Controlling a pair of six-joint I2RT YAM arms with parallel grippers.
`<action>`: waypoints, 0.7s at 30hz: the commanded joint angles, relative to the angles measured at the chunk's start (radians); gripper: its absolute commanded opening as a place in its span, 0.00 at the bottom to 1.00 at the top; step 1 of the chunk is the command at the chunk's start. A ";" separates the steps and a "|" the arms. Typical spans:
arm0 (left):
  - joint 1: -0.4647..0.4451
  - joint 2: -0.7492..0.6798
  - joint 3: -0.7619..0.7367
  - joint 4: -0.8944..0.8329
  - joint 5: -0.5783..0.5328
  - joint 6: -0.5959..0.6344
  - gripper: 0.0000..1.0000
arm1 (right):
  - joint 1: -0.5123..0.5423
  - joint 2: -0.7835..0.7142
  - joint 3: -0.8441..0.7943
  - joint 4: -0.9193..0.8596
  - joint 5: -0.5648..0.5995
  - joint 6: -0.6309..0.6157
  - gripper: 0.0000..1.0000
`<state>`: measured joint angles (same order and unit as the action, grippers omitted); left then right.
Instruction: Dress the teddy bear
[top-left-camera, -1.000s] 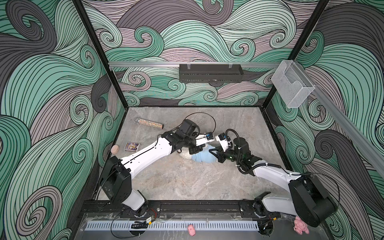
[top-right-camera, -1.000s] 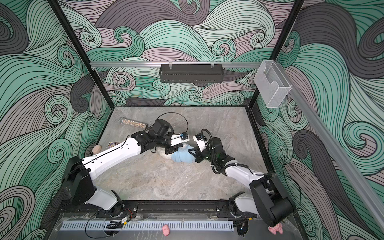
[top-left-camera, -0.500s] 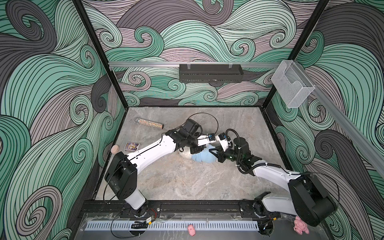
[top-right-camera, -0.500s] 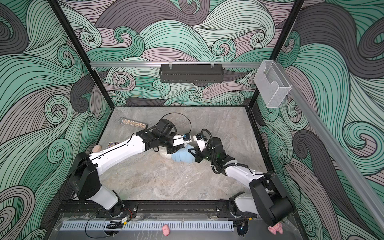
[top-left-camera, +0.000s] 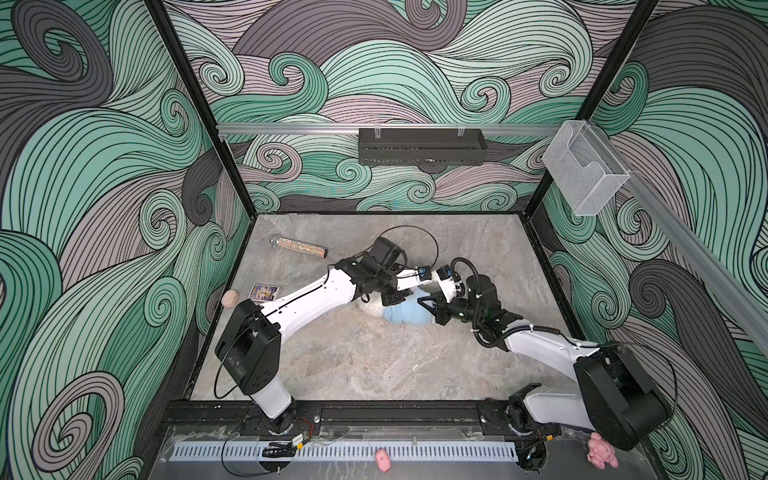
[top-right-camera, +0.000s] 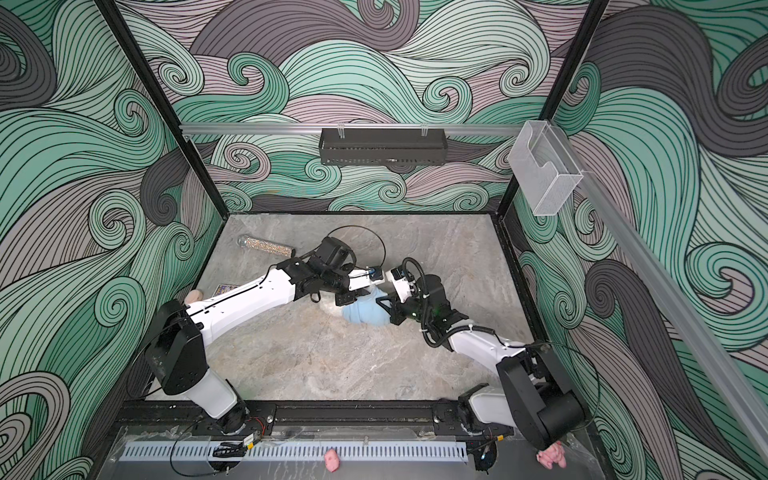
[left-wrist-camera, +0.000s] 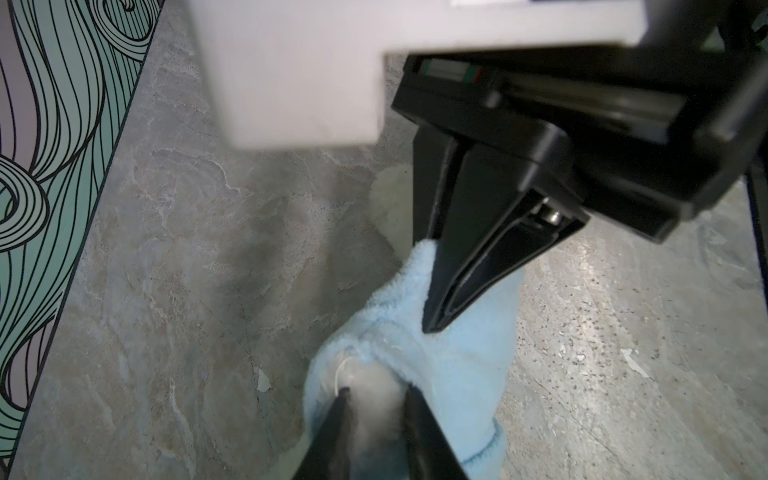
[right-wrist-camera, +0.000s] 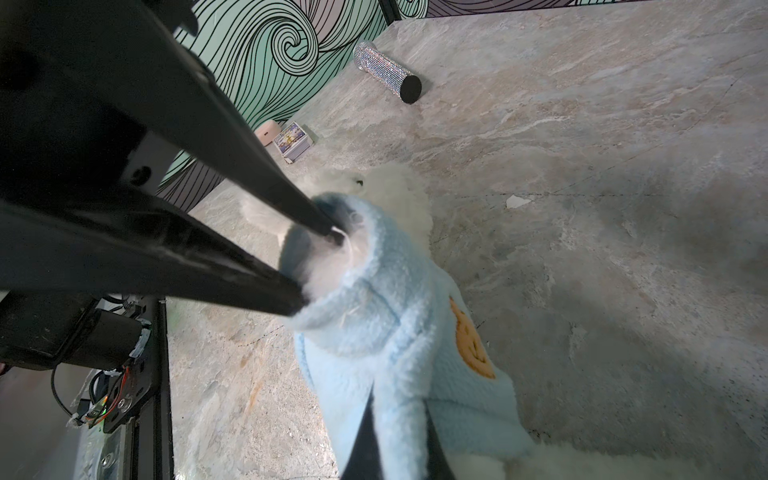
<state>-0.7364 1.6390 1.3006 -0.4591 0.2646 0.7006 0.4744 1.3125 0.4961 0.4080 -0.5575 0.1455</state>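
Note:
I need to take the paw's fur (right-wrist-camera: 329, 266) with my left gripper and pull it out while my right gripper holds the sweater, because the white paw sits back inside the sleeve opening.
The teddy bear (top-left-camera: 368, 305) (top-right-camera: 328, 306) lies at the table's middle, its white fluffy head (right-wrist-camera: 395, 187) free. It wears a light blue fleece sweater (top-left-camera: 405, 313) (right-wrist-camera: 395, 332) with an orange smiley patch (right-wrist-camera: 469, 340). My left gripper (left-wrist-camera: 377, 390) (right-wrist-camera: 318, 270) stands at a sleeve opening. Its jaws are a little apart, with the white paw fur between them. My right gripper (right-wrist-camera: 397, 405) (top-left-camera: 426, 301) is shut on a fold of the blue sweater (left-wrist-camera: 457, 365), opposite the left one.
A glitter tube (top-left-camera: 297, 247) lies at the back left. A card box (top-left-camera: 264, 292) and a pink round thing (top-left-camera: 230, 298) sit by the left wall. Two small pink plush toys (top-left-camera: 382, 459) (top-left-camera: 600, 455) lie outside the front rail.
My left gripper's jaws have parted at the sleeve opening, and the left arm has shifted a little to the right. The right gripper has kept its hold and place.

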 joint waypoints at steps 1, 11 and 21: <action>-0.006 0.014 0.038 0.000 -0.033 -0.002 0.28 | 0.004 0.009 0.003 0.046 -0.028 0.006 0.00; -0.004 0.043 0.048 -0.014 -0.059 0.015 0.33 | 0.004 0.016 0.004 0.050 -0.029 0.008 0.00; -0.004 0.145 0.121 -0.233 0.046 0.034 0.32 | 0.003 0.006 0.005 0.063 -0.012 0.022 0.00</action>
<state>-0.7364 1.7374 1.3945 -0.5468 0.2619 0.7151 0.4747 1.3209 0.4961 0.4179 -0.5568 0.1558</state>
